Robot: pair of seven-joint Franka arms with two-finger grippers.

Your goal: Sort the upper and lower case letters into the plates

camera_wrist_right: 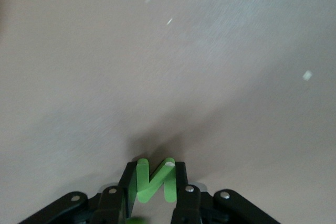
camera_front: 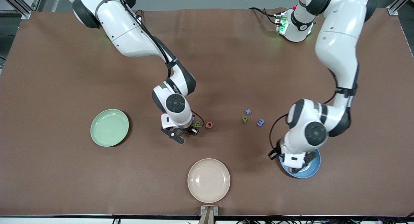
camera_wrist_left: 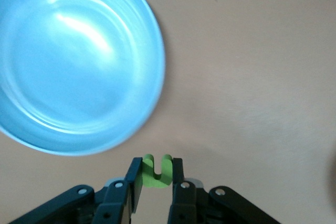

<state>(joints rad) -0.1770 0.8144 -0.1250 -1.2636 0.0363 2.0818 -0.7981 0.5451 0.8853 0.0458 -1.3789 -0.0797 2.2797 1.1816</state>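
Next, I set the green letter N down near the middle of the pale green plate [camera_front: 113, 124] with my right gripper.
My left gripper [camera_front: 295, 163] hangs over the edge of the blue plate [camera_front: 313, 169]. In the left wrist view the left gripper [camera_wrist_left: 157, 162] is shut on a small green u-shaped letter [camera_wrist_left: 152, 178], just off the blue plate's rim [camera_wrist_left: 155, 72]. My right gripper [camera_front: 181, 133] is low over the table between the pale green plate [camera_front: 109, 127] and two loose letters. In the right wrist view the right gripper [camera_wrist_right: 155, 167] is shut on a green letter N [camera_wrist_right: 151, 186] above bare cloth.
A green letter [camera_front: 197, 123] and a red letter [camera_front: 209, 124] lie beside the right gripper. A blue x [camera_front: 248, 111], a green p [camera_front: 245, 119] and a blue m [camera_front: 260, 122] lie mid-table. A cream plate [camera_front: 209, 180] sits near the front edge.
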